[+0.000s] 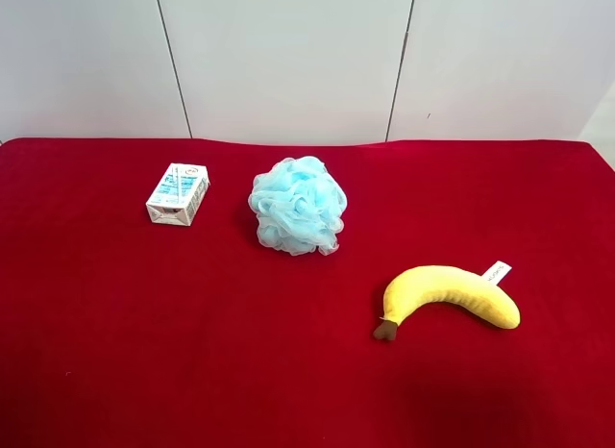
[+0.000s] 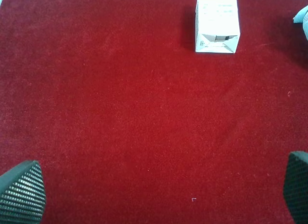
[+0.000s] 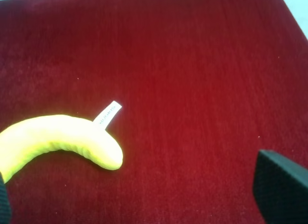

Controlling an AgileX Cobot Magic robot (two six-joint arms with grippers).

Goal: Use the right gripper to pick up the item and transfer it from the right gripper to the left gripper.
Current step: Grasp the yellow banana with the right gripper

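The yellow plush banana has a white tag. Next, my right gripper needs to close on the tag end point(image 1: 480, 295) of the banana, beside that tag and away from the brown stem.
The yellow plush banana point(image 1: 447, 294) lies on the red cloth point(image 1: 192, 352), brown stem tip toward the front and white tag point(image 1: 496, 271) at its far end. No arm shows in the exterior high view. In the right wrist view the banana point(image 3: 53, 140) lies ahead of the right gripper point(image 3: 142, 197), off toward one fingertip. That gripper is open and empty, above the cloth. One black fingertip point(image 3: 281, 188) shows clearly; the other is only a sliver at the frame edge. The left gripper point(image 2: 159, 190) is open and empty over bare cloth, with its ribbed fingertips point(image 2: 21, 192) wide apart.
A light-blue mesh bath puff point(image 1: 298, 206) sits mid-table at the back. A small white-and-blue carton point(image 1: 178, 193) lies to its left in the exterior high view and also shows in the left wrist view point(image 2: 216, 22). A white panelled wall point(image 1: 288, 63) stands behind the table.
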